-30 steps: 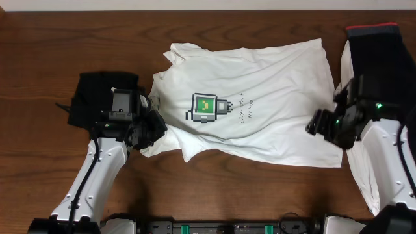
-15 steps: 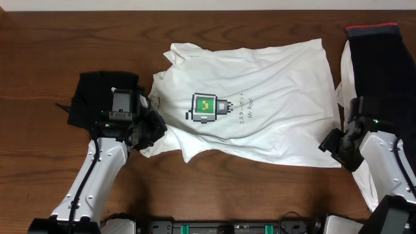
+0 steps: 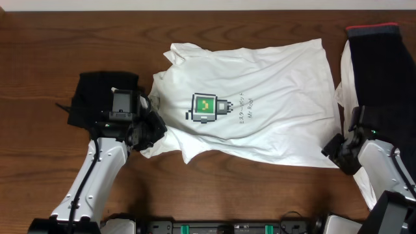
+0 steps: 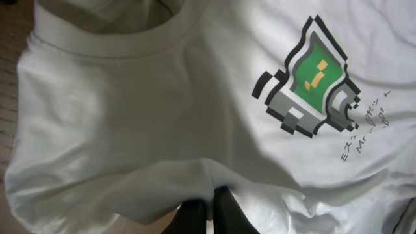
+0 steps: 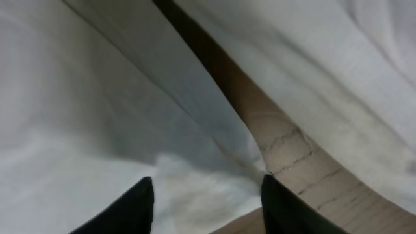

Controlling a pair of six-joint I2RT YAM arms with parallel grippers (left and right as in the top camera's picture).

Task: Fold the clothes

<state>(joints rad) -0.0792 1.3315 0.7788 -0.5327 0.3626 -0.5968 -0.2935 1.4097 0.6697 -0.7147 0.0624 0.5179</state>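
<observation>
The white T-shirt's hem corner lies loose while my left gripper holds the shirt's shoulder, so my right gripper will pinch that corner (image 5: 246,190) before folding.
The clothes in play are a white T-shirt (image 3: 260,110) spread flat on the table, its green-and-black logo (image 3: 205,108) face up. My left gripper (image 3: 148,133) is at the shirt's left shoulder, below the collar. In the left wrist view that gripper (image 4: 209,208) is shut on a pinched fold of the white T-shirt (image 4: 130,110), with the logo (image 4: 312,75) at the upper right. My right gripper (image 3: 337,153) is at the shirt's near right corner. In the right wrist view it (image 5: 207,185) stands open, its dark fingertips (image 5: 140,195) either side of the white hem corner (image 5: 195,172).
A folded black garment (image 3: 91,97) lies at the left, partly under my left arm. At the right lies a black garment with a red band (image 3: 380,58) on top of white cloth (image 3: 342,97). Bare wooden table (image 3: 65,39) surrounds the shirt.
My right gripper has moved from the shirt's right edge toward the front of the table, to the near right corner, and its jaws have narrowed. The left gripper keeps its hold and place.
</observation>
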